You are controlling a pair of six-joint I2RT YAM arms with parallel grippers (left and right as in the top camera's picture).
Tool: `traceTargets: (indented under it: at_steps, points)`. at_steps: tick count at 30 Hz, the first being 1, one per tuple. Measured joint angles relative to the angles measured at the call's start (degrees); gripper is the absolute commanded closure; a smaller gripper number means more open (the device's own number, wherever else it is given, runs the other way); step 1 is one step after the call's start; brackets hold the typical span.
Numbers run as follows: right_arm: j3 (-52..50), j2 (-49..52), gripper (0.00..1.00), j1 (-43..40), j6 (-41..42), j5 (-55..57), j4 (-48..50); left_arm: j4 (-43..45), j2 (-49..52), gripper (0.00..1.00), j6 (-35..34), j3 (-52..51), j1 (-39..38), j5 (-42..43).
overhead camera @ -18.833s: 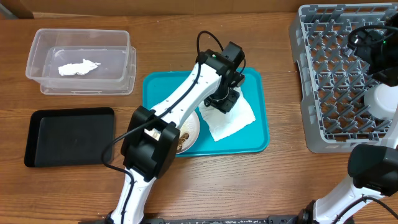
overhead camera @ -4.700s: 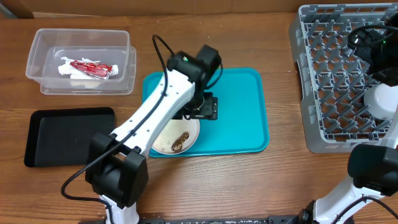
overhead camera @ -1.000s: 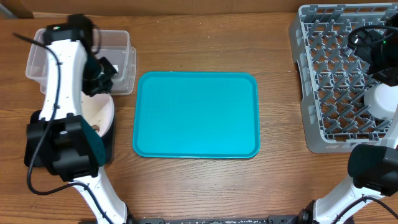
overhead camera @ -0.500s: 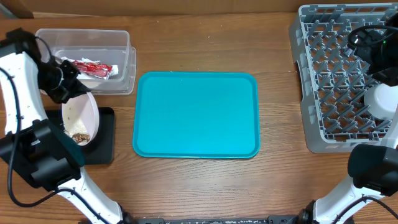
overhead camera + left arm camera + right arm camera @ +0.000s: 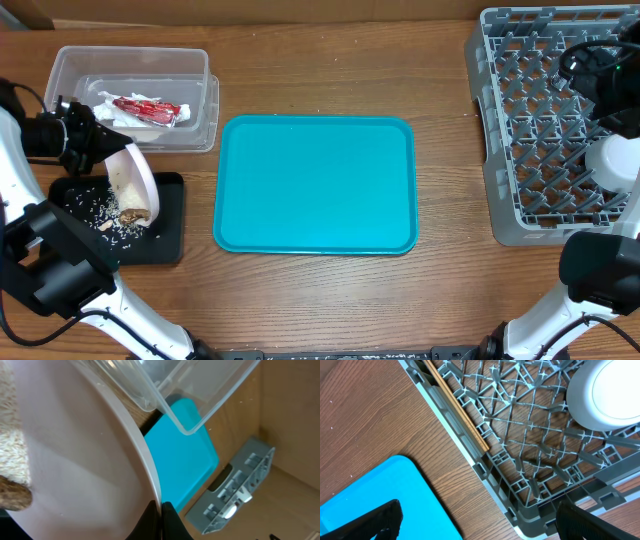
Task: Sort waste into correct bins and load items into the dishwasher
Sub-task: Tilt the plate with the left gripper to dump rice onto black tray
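Next, I release the flat white plate from my left gripper near the middle of the teal serving tray (image 5: 301, 184) (image 5: 177, 457), a little toward the black tray.
My left gripper (image 5: 88, 142) is shut on the rim of the flat white plate (image 5: 136, 183) and holds it steeply tilted over the black tray (image 5: 168, 232). Rice grains (image 5: 103, 216) lie scattered on the tray, and the brown lump (image 5: 133, 214) sits at the plate's low edge. In the left wrist view the jaws (image 5: 161, 509) pinch the plate (image 5: 80, 470), with rice (image 5: 11, 435) and the lump (image 5: 12, 498) still on it. The clear tub (image 5: 195, 70) holds napkins and the red wrapper (image 5: 148, 108). My right gripper (image 5: 477, 525) is open and empty above the grey rack (image 5: 530, 460).
The teal serving tray (image 5: 315, 185) lies in the middle. The rack (image 5: 545, 120) at the right holds a white dish (image 5: 612, 160), which also shows in the right wrist view (image 5: 605, 395), and the chopsticks (image 5: 457, 407) along its edge.
My left arm has swung left, away from the teal tray. The plate has tipped from nearly flat to steep, and rice has spilled onto the black tray.
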Motion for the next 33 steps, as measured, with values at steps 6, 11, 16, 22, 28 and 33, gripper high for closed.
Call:
traceTargets:
  at_steps: [6, 11, 16, 22, 28, 33]
  points:
    - [0.0, 0.0, 0.0, 0.0, 0.0, 0.0, 0.0, -1.6, -0.1, 0.96, 5.3, -0.8, 4.0, 8.2]
    - [0.0, 0.0, 0.0, 0.0, 0.0, 0.0, 0.0, -1.8, -0.1, 0.96, 7.3, -2.2, 6.1, 10.8]
    - [0.0, 0.0, 0.0, 0.0, 0.0, 0.0, 0.0, -1.2, -0.2, 0.96, 9.1, -4.9, 7.9, 13.4]
    - [0.0, 0.0, 0.0, 0.0, 0.0, 0.0, 0.0, -3.5, -0.2, 0.96, 12.8, -7.4, 9.4, 18.1]
    - [0.0, 0.0, 0.0, 0.0, 0.0, 0.0, 0.0, -7.5, -0.3, 0.96, 18.1, -7.6, 9.6, 23.4]
    - [0.0, 0.0, 0.0, 0.0, 0.0, 0.0, 0.0, -4.3, -0.4, 0.96, 18.0, -7.7, 10.3, 24.0]
